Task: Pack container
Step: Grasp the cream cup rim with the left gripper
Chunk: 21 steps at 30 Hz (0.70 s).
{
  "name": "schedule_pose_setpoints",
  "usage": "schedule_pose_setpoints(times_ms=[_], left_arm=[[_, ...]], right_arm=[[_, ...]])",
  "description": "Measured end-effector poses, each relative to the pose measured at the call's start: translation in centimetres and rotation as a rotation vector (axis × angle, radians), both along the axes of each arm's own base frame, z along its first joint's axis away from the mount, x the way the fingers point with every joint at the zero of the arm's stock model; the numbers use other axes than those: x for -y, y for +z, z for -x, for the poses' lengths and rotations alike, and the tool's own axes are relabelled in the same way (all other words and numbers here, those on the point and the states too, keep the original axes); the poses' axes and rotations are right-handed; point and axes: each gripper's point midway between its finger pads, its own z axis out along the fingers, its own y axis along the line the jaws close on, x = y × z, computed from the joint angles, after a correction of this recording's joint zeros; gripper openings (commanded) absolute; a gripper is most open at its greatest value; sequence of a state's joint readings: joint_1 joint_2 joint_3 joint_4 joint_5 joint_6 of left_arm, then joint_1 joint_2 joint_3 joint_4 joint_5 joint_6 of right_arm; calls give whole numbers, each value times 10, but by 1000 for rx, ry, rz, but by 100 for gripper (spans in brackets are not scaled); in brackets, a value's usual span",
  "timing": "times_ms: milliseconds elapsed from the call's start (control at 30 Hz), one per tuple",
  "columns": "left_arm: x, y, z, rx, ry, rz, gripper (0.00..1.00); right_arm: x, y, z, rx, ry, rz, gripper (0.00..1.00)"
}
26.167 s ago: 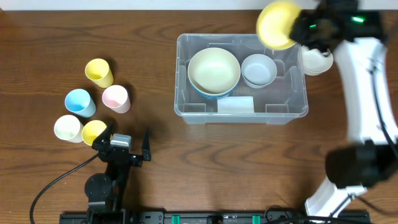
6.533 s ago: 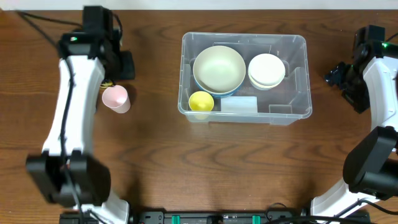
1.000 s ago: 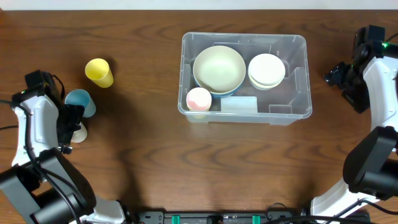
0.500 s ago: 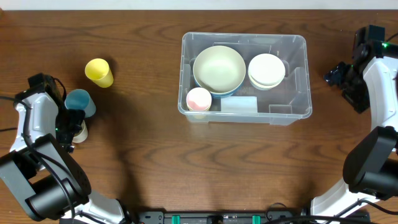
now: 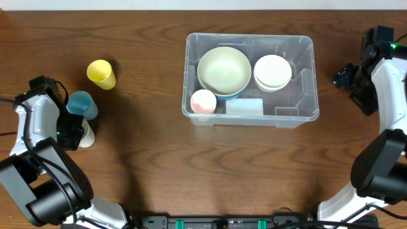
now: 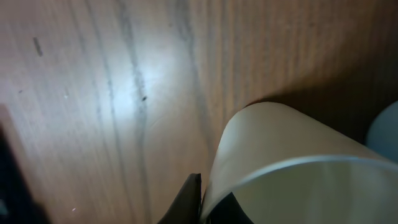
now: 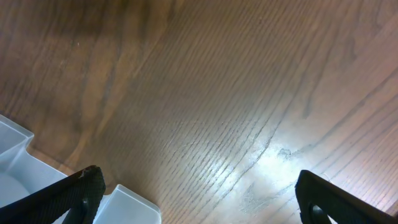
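The pink cup is in the clear container. Next, my left gripper releases the cream cup inside the pink cup (image 5: pixel 203 101).
The clear container (image 5: pixel 305 95) stands in the middle of the table, holding a large cream bowl (image 5: pixel 224 70), stacked white bowls (image 5: pixel 273 71) and a pink cup (image 5: pixel 203 102). At the far left, my left gripper (image 5: pixel 74 131) is shut on the wall of a cream cup (image 5: pixel 86 135). In the left wrist view that cream cup (image 6: pixel 280 149) fills the lower right, with one black finger (image 6: pixel 188 200) outside its wall and the other inside. My right gripper (image 5: pixel 346 77) hangs open and empty to the right of the container; its wrist view shows the container's corner (image 7: pixel 132 204) near the left finger (image 7: pixel 81 191).
A blue cup (image 5: pixel 81 104) stands right behind the cream cup, almost touching it. A yellow cup (image 5: pixel 100 73) lies a little farther back. A white label (image 5: pixel 245 107) sits on the container's front wall. Bare wood lies under the right gripper.
My left gripper has gone from open to shut, pinching the cream cup's wall. The cup has shifted slightly to the right. The right arm has stayed still, its gripper open.
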<state>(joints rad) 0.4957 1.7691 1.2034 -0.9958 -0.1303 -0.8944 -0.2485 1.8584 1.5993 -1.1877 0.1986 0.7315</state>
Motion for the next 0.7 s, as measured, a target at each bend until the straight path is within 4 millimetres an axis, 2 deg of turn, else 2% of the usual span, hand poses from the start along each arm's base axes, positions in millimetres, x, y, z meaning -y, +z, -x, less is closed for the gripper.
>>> schedule_pose_setpoints(times_ms=[267,400,467,700], left_arm=[[8,5,15,-55,-1,29,6],[11,18,20,-42,0,22,6],[11,33,22,-2,2,1,6],[13,114,30,266,8,-147,6]], right_arm=[[0,0,0,0,0,0,99],[0,0,0,0,0,0,99],[0,0,0,0,0,0,99],[0,0,0,0,0,0,99]])
